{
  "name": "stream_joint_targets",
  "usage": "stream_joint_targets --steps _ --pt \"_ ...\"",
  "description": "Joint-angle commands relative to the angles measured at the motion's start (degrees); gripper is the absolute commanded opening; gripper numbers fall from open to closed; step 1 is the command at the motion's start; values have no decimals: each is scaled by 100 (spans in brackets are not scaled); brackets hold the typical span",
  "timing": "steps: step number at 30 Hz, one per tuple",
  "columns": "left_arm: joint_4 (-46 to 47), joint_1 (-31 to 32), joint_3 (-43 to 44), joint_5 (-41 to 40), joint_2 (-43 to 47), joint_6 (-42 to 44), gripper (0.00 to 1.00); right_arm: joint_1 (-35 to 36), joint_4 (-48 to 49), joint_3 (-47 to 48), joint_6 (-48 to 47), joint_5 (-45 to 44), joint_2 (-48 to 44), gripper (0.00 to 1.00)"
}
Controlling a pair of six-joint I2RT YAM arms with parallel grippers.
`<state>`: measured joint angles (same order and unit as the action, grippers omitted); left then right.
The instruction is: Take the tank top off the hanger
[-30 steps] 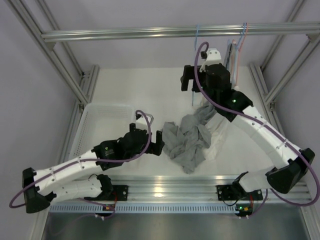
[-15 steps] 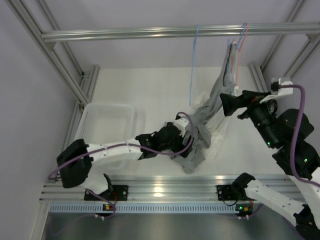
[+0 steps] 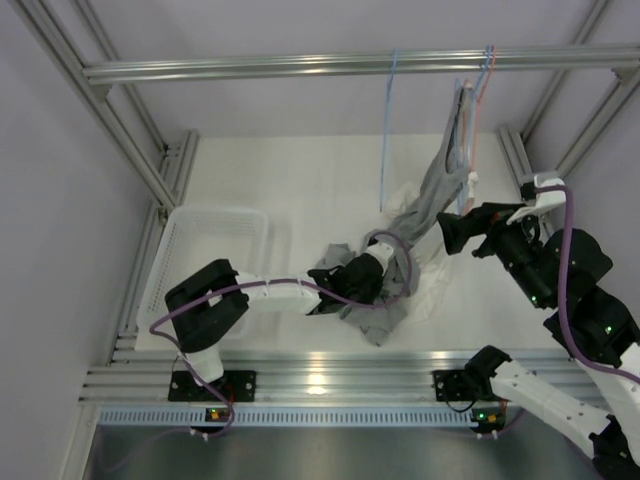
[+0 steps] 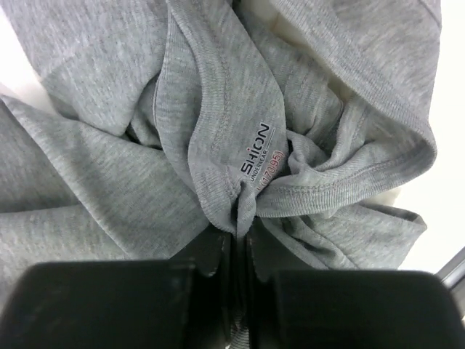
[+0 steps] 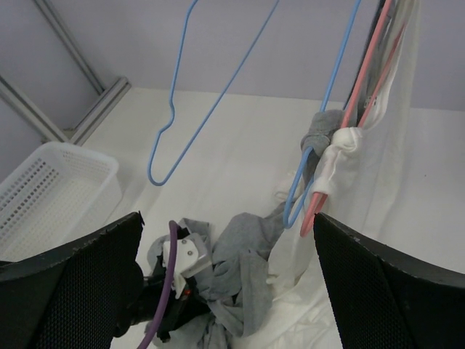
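Next, my left gripper releases the grey tank top inside the white basket (image 3: 229, 286), near the basket's side facing the hangers. The tank top still lies mostly crumpled on the table.
The grey tank top (image 3: 392, 298) lies crumpled on the table, with a separate (image 5: 324, 127) grey garment on a blue hanger (image 5: 333, 98) that hangs from the rail at the right. My left gripper (image 4: 240, 234) is shut on a hemmed fold of the tank top (image 4: 218, 109) beside its label. In the top view the left gripper (image 3: 376, 284) sits on the pile's left side. My right gripper (image 3: 448, 236) hovers open beside the hangers. Its fingers (image 5: 80, 280) frame the hanging grey garment (image 5: 251, 254) and hold nothing.
An empty blue hanger (image 3: 385, 130) hangs left of the loaded one. A pink hanger (image 5: 367, 80) carries a white garment (image 5: 392, 189) that drapes to the table. A white basket (image 3: 215, 250) stands at the left. Frame posts (image 3: 130, 130) border the table.
My left arm has reached right into the grey pile and shut on a fold. The right arm has swung from the middle hangers back to the right and stays open.
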<state>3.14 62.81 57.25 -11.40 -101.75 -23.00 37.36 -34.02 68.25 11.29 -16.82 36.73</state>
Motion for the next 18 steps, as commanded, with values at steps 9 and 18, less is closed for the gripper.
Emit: stream_joint_targets --steps 9,18 --pt "-514 39 -847 -1390 2825 -301 0 -27 -105 -5 -189 -286 -96 99" --pt "-2308 39 -303 -3183 4576 -617 0 -19 -96 110 -206 -524 -122 99"
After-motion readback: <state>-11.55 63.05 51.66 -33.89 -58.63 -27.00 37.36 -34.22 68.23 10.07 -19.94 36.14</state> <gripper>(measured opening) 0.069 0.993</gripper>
